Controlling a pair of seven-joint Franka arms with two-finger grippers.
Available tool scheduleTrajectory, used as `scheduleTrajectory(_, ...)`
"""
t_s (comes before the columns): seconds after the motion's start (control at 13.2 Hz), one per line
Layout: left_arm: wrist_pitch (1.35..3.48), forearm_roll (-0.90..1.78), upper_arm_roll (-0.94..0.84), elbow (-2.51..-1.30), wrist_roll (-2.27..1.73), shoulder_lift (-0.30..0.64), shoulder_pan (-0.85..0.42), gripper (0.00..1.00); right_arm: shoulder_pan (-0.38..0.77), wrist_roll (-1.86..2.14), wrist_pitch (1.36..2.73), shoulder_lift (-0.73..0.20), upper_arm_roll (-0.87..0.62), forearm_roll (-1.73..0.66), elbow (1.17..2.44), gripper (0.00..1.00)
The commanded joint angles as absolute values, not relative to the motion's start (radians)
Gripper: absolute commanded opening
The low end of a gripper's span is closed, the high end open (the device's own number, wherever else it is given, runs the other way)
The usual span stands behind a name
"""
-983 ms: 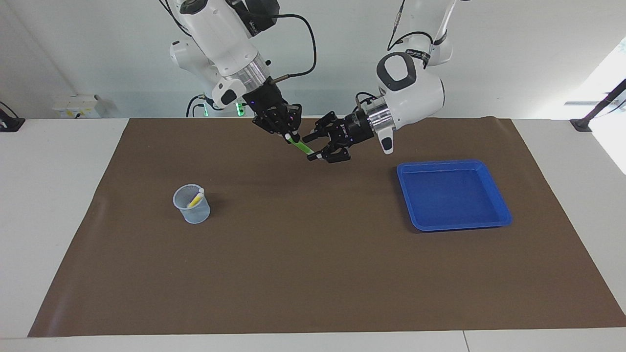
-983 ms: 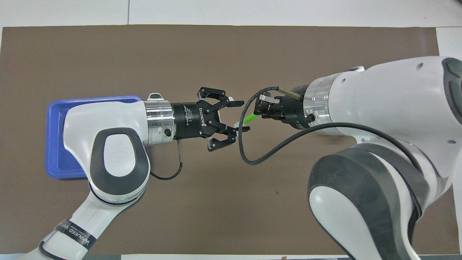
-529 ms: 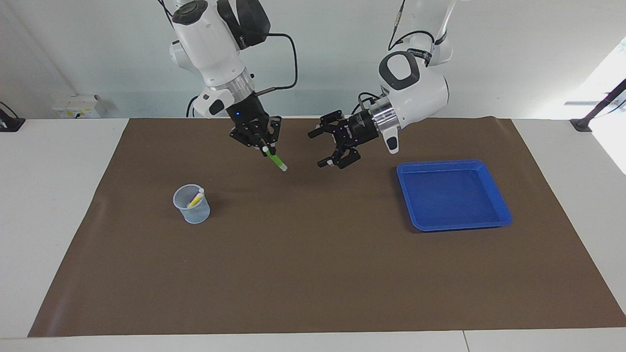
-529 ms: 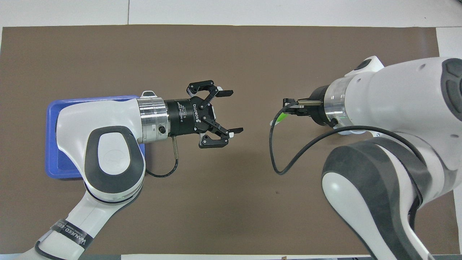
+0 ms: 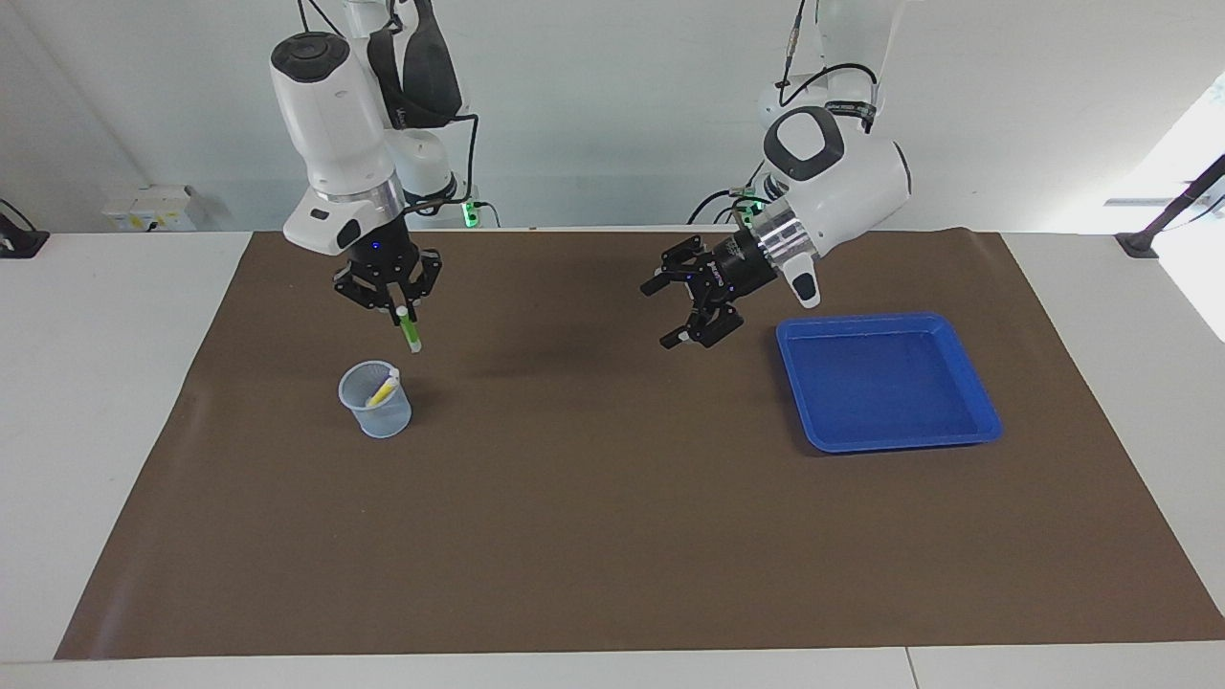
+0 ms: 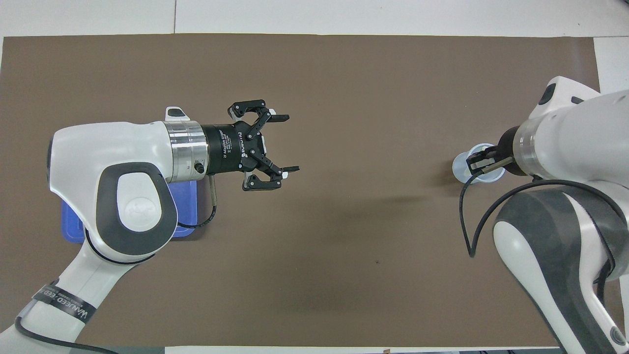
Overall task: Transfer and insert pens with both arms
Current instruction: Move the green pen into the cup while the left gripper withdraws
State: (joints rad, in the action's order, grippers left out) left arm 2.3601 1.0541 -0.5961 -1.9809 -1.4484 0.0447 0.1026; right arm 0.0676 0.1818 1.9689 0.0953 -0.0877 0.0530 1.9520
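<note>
My right gripper needs to let go of the green pen inside the clear cup (image 6: 476, 171), where it is to stand beside the yellow pen.
My right gripper (image 5: 399, 310) is shut on the upper end of a green pen (image 5: 411, 333), which hangs nearly upright with its pale tip down. It is over the rim of a clear cup (image 5: 375, 402), and the pen's tip is a little above the cup and apart from it. A yellow pen (image 5: 383, 390) leans inside the cup. In the overhead view the right gripper (image 6: 479, 160) covers part of the cup (image 6: 462, 169) and hides the green pen. My left gripper (image 5: 685, 312) (image 6: 289, 143) is open and holds nothing, in the air beside the blue tray.
A blue tray (image 5: 976, 421) (image 6: 69, 228) with nothing in it lies toward the left arm's end of the brown mat (image 5: 612, 536). A thin black pole (image 5: 1172, 211) stands at the table's corner by the left arm.
The left gripper opened off the green pen and drew back toward the tray. The right gripper carried the pen from mid-table to over the cup and turned it nearly upright.
</note>
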Motion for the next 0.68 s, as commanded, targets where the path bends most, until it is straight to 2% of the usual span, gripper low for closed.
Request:
scheduleTrajectory(0.0,2.347,0.878,-0.594,-1.968,-1.450,0.025,0.141,1.00,0.006,0.271,2.031,0.124,-0.100,0.095,2.023,0.00)
scheduleTrajectory(0.3,2.214,0.597,-0.595,-1.878,-1.373,0.061,0.204,1.00,-0.066,0.347,2.173,0.111,-0.101,0.094,2.103,0.00)
scheduleTrajectory(0.61,2.022,0.412,-0.580,-1.773,-1.206,0.095,0.244,1.00,-0.054,0.328,2.253,0.063,-0.103,0.083,2.125,0.00)
